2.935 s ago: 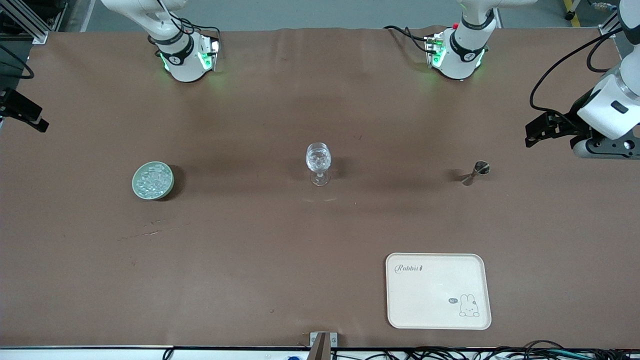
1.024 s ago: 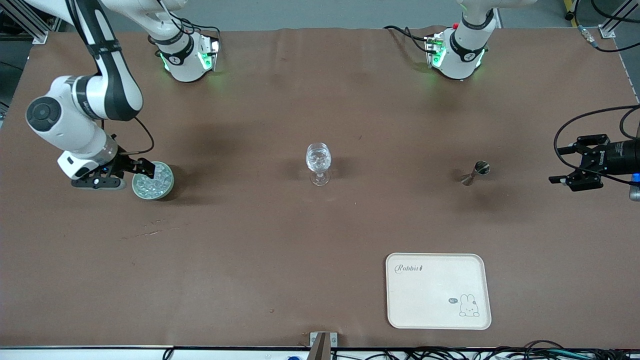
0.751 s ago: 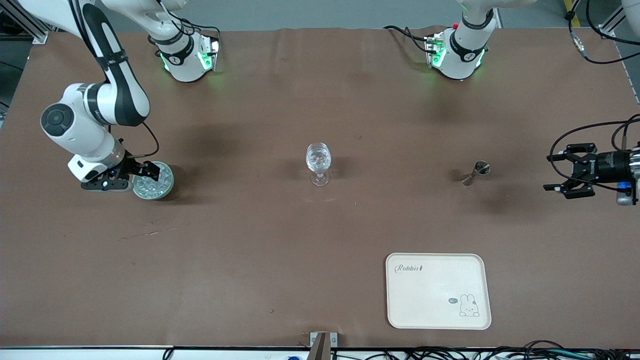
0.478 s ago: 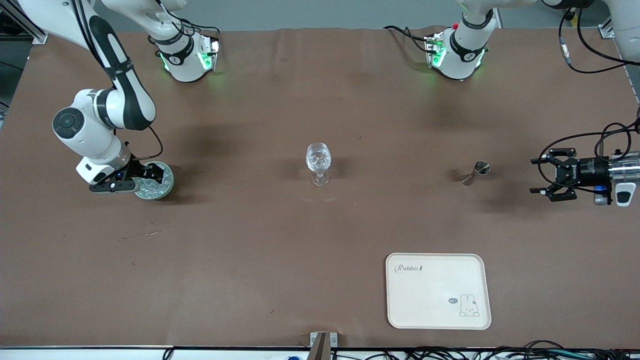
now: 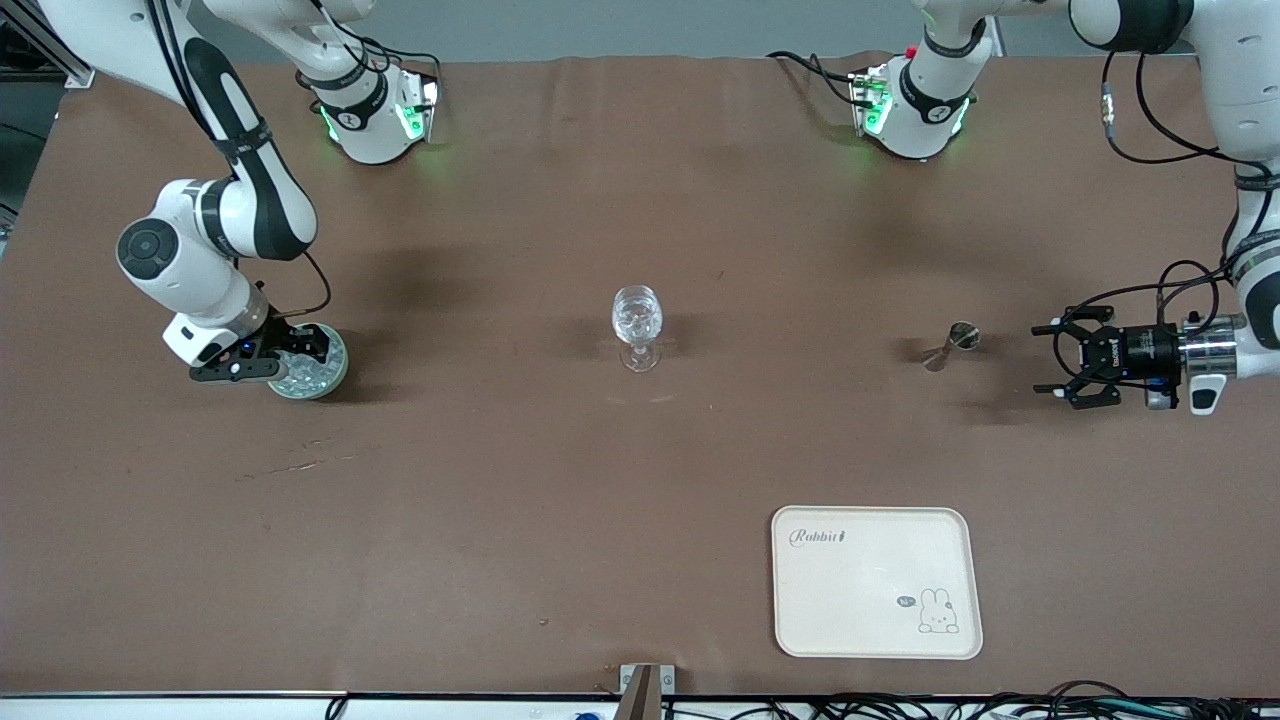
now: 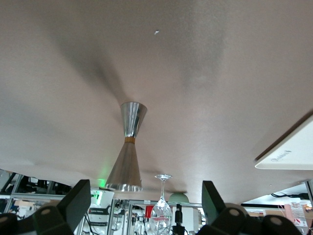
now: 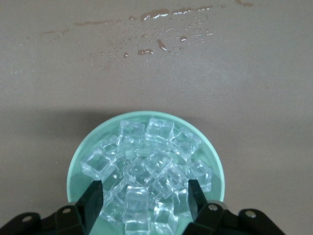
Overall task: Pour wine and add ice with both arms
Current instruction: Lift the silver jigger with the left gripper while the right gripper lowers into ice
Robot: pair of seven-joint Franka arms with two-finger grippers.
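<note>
The jigger has a gold part between its two cups. Next, my left gripper moves to the jigger's narrow middle (image 5: 948, 349) (image 6: 129, 140), at that gold part, and closes there.
The ice (image 5: 312, 372), several small clear cubes, fills a pale green round dish (image 5: 338, 372) toward the right arm's end of the table. My right gripper (image 5: 305, 350) is open and low over the dish; in the right wrist view its fingers (image 7: 93, 198) straddle the ice (image 7: 146, 156). A stemmed glass (image 5: 637, 322) stands mid-table. A metal jigger (image 5: 950, 345) stands toward the left arm's end. My left gripper (image 5: 1047, 360) is open, level with the jigger and a short way from it; the left wrist view shows the jigger (image 6: 128, 149) between its fingers (image 6: 78, 200), apart.
A white tray (image 5: 875, 582) with a rabbit drawing lies nearer the front camera than the jigger; its edge shows in the left wrist view (image 6: 288, 154). Wet streaks (image 7: 156, 17) mark the brown cloth near the dish.
My right gripper has moved in over the dish of ice. My left gripper has swung in from the table's end toward the jigger. Glass, jigger and dish have not moved.
</note>
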